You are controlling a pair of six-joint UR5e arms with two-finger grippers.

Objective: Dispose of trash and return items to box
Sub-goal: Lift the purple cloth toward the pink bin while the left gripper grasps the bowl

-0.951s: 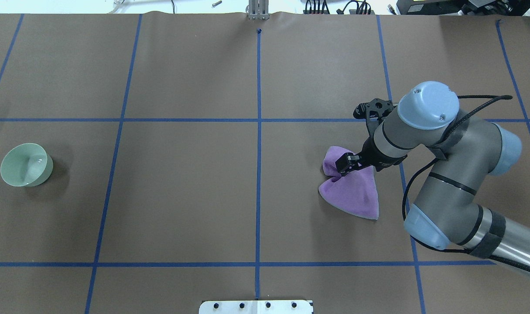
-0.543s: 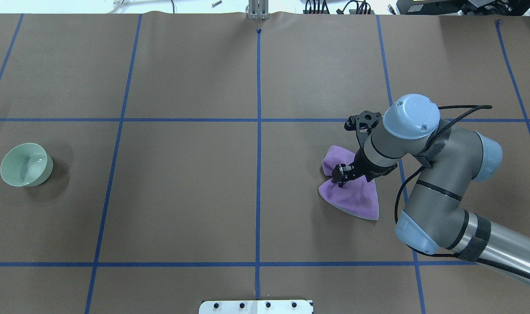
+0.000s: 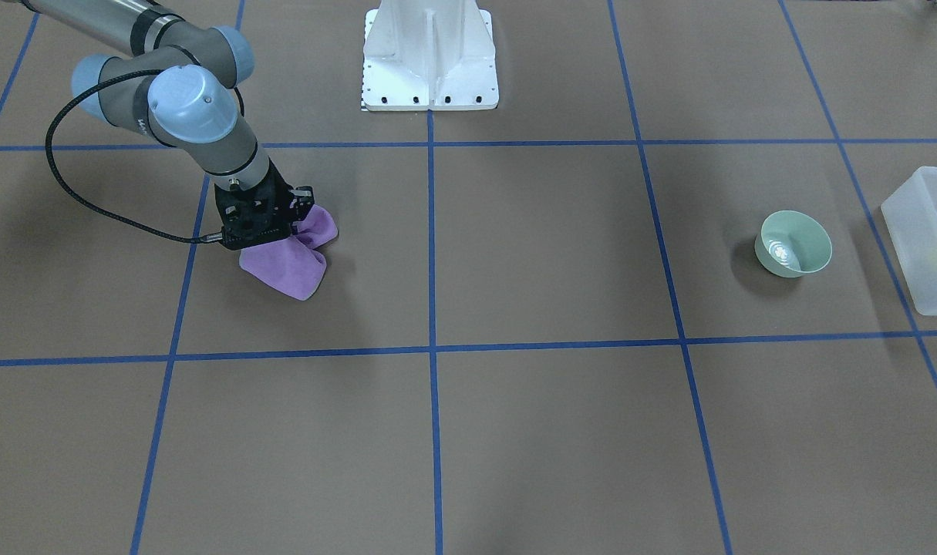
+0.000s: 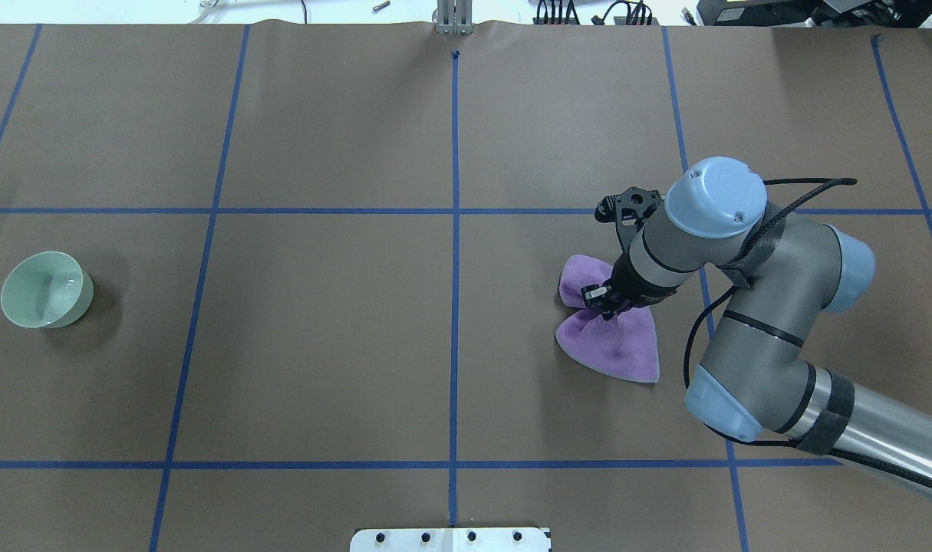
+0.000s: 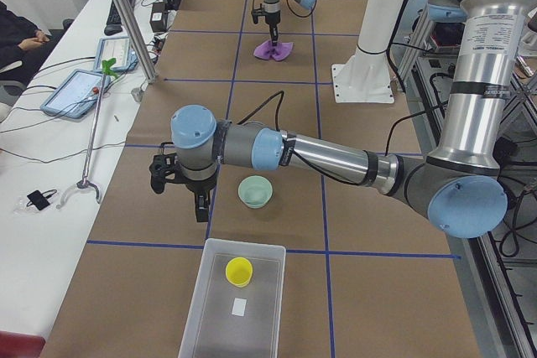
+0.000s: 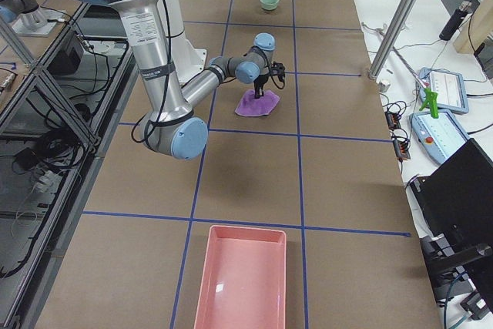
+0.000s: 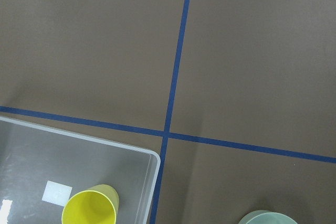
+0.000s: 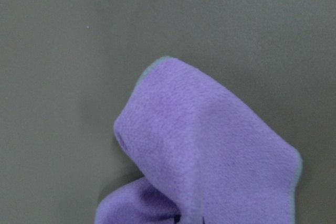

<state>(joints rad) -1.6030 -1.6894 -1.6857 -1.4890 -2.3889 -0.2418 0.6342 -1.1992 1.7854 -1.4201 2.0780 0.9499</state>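
Observation:
The robot's left gripper should next move to the green bowl's rim point(image 3: 828, 251) on the side facing the frosted box and close there.
My right gripper point(image 4: 600, 300) is down on a purple cloth point(image 4: 619, 345) and shut on its bunched middle, so the cloth forms a bow shape on the table. The cloth also shows in the front view point(image 3: 283, 274) and fills the right wrist view point(image 8: 210, 145). The yellow cup point(image 5: 238, 271) stands inside the frosted box point(image 5: 243, 246), also in the left wrist view point(image 7: 89, 211). My left gripper point(image 5: 201, 205) hangs above the table near the box's far end, beside the green bowl point(image 5: 254, 191). I cannot tell whether it is open or shut.
The pale green bowl point(image 4: 45, 290) sits at the table's left side, close to the box point(image 3: 919, 231). A pink tray point(image 6: 243, 283) lies at the right end. The white robot base point(image 3: 429, 54) stands at the table's rear middle. Blue tape lines grid the brown surface.
My right gripper came down onto the cloth and closed from wide open to pinched. The cloth bunched at its middle and shifted slightly left. The bowl has not moved.

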